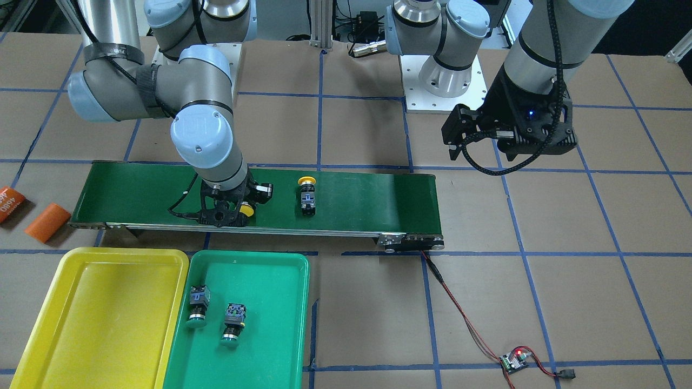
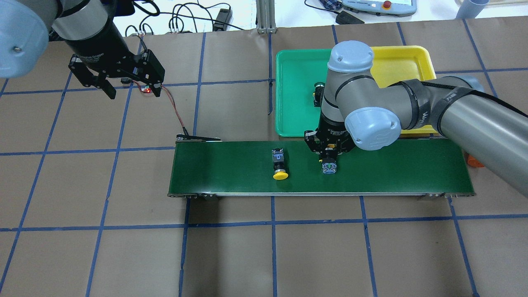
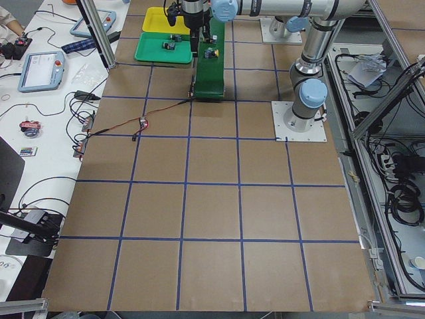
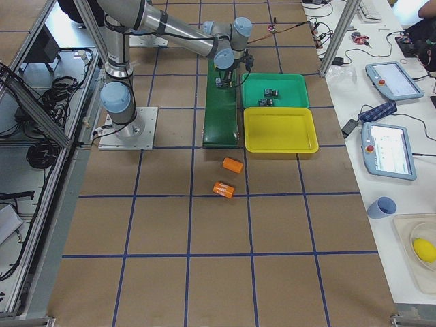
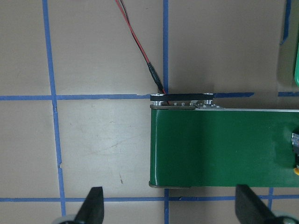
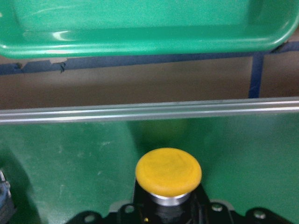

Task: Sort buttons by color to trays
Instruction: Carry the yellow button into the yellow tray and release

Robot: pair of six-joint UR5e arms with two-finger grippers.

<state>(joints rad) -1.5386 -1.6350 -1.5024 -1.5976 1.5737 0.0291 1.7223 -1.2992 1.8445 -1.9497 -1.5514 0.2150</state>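
I should let go of the yellow button in my right gripper, low over the conveyor belt now, in the yellow tray [image 1: 90, 299], near the tray's corner by the orange cylinders.
My right gripper [image 2: 328, 159] is low over the dark-green conveyor belt [image 1: 357, 208], shut on a yellow button [image 6: 168, 170] that lies on its side; the yellow cap [image 1: 247, 209] pokes out toward the trays. A second yellow button [image 1: 307, 197] lies free on the belt, a little way along. Two green buttons [image 1: 197, 306] [image 1: 233, 322] lie in the green tray [image 1: 281, 324]. Beside it, the yellow tray [image 1: 102, 313] holds nothing. My left gripper [image 5: 170, 210] hangs open above the table past the belt's other end, its fingers [image 5: 96, 205] wide apart and holding nothing.
Two orange cylinders [image 1: 47, 221] [image 1: 8, 202] lie on the table beyond the belt's end near the yellow tray. A red-black wire runs from the belt's other end to a small circuit board [image 1: 513, 361]. Brown table paper with a blue tape grid surrounds everything.
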